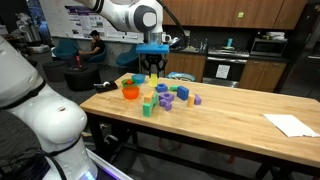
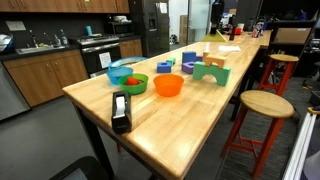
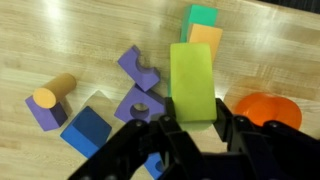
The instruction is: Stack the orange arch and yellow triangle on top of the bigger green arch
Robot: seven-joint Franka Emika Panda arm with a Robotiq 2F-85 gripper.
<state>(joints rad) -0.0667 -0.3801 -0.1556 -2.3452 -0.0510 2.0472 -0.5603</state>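
Next, my gripper lets go of the yellow triangle on top of the orange arch (image 1: 148, 93) (image 3: 198, 68) that sits on the green arch.
In the wrist view my gripper (image 3: 196, 108) is shut on a yellow flat-faced block (image 3: 190, 68), with one finger on each side. In an exterior view the gripper (image 1: 152, 68) hangs over the far side of the block cluster. A darker green arch (image 2: 210, 72) stands upright on the table; it also shows in an exterior view (image 1: 148, 108). In the wrist view an orange block (image 3: 206, 40) lies against a green block (image 3: 203, 15) just beyond the held block. A yellow piece (image 1: 151, 98) is held in my gripper, its shape triangular. I can pick out the yellow triangle in an exterior view.
Purple arches (image 3: 140, 68) (image 3: 138, 103), a blue block (image 3: 85, 130) and a purple block with a tan cylinder (image 3: 48, 102) lie below the gripper. An orange bowl (image 2: 168, 85) and a green bowl (image 2: 128, 78) stand nearby. A black device (image 2: 120, 112) sits near the table edge. Paper (image 1: 292, 124) lies at one end.
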